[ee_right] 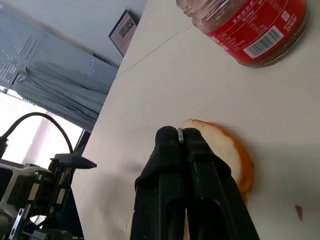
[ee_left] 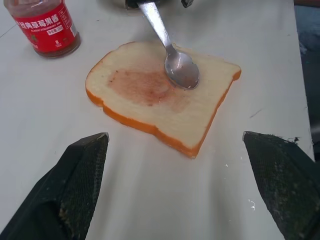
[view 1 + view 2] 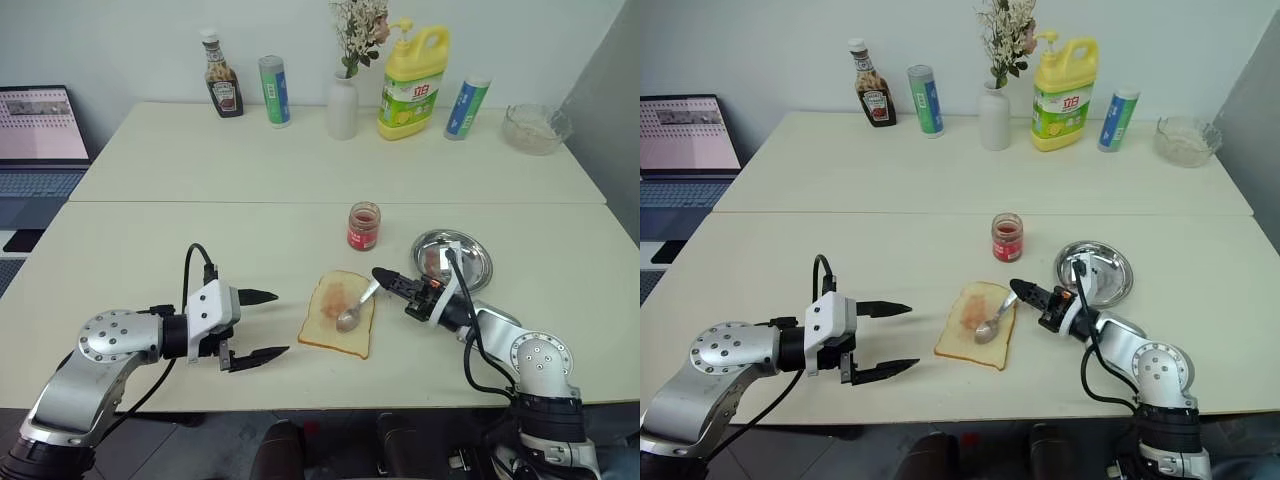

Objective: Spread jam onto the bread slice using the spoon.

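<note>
Next, my right gripper lets go of the silver spoon in the round steel dish (image 3: 477,262). The spoon's handle will lean over the dish's rim.
The bread slice (image 3: 338,314) lies flat on the near table, a reddish smear of jam (image 2: 142,85) across its face. The silver spoon (image 3: 352,313) rests bowl-down on the slice, handle slanting up to my right gripper (image 3: 382,275), which is shut on the handle's end just right of the bread. The jam jar (image 3: 363,226) stands upright behind the slice. My left gripper (image 3: 262,324) hovers open to the left of the bread with nothing between its fingers, pointing at it.
A round steel dish (image 3: 453,256) sits right of the jar, close behind my right arm. Along the far table stand a ketchup bottle (image 3: 221,75), two cans, a vase (image 3: 343,103), a yellow detergent jug (image 3: 412,84) and a glass bowl (image 3: 537,128). A laptop (image 3: 38,135) sits far left.
</note>
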You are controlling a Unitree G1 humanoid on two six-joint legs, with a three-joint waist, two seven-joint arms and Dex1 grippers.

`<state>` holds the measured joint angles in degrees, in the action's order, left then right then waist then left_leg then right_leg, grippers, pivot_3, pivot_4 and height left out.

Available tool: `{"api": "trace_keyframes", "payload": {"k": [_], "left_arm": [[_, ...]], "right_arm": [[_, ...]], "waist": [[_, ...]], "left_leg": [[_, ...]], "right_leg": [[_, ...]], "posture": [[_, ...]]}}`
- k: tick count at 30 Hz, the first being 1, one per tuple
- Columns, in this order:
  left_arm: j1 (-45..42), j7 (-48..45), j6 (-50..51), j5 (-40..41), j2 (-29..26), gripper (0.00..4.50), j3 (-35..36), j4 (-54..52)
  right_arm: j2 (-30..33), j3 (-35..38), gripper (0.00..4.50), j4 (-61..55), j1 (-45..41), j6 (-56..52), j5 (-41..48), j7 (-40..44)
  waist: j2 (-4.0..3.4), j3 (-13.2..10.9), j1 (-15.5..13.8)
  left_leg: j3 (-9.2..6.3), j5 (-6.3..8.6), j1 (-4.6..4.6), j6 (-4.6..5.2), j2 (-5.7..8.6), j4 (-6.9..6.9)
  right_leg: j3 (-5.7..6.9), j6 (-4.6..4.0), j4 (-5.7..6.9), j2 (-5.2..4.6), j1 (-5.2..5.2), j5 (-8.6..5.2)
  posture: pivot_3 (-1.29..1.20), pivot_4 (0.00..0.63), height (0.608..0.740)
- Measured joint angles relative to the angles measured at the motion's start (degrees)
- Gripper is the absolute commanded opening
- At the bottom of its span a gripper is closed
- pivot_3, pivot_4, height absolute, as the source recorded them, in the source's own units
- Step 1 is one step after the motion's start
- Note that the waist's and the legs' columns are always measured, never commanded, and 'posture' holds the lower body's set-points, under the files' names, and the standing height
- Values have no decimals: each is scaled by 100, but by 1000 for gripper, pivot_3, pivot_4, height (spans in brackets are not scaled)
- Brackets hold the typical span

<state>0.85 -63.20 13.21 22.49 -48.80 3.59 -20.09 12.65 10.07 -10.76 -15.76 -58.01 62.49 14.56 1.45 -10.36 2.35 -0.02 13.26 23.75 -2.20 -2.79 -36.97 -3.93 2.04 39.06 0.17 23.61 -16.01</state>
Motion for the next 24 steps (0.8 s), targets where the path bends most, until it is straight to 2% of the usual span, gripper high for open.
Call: {"api": "trace_keyframes", "payload": {"k": [6, 10, 16, 24], "left_arm": [[-39, -11, -30, -21, 15, 4500, -78, 25], [-46, -12, -51, -36, 20, 4500, -99, 26], [-53, -9, -104, -42, 30, 4500, -115, 27], [-116, -16, -116, -90, 116, 4500, -201, 63]], "right_arm": [[-495, 169, 23, 718, -750, 695, -392, -269], [-656, 118, 23, 1123, -833, 930, -730, -305], [-465, 118, 23, 1090, -749, 677, -691, -84], [34, 351, 23, 520, -300, 116, -208, 70]], "waist": [[1, 1, 55], [1, 1, 52], [1, 1, 51], [1, 1, 55]], "left_leg": [[0, 0, 1, 0, 0, 0], [1, 0, 3, 0, 1, 2], [0, 0, 2, 0, 1, 0], [-1, 0, 0, 0, 1, 0]], "right_leg": [[0, -1, -1, 0, 0, 1], [0, -1, -3, -2, 1, 2], [1, -2, -1, -2, 0, 2], [0, -1, 2, 0, -1, 2]], "posture": [[0, 150, 740], [0, 150, 740], [0, 150, 740], [0, 150, 740]]}}
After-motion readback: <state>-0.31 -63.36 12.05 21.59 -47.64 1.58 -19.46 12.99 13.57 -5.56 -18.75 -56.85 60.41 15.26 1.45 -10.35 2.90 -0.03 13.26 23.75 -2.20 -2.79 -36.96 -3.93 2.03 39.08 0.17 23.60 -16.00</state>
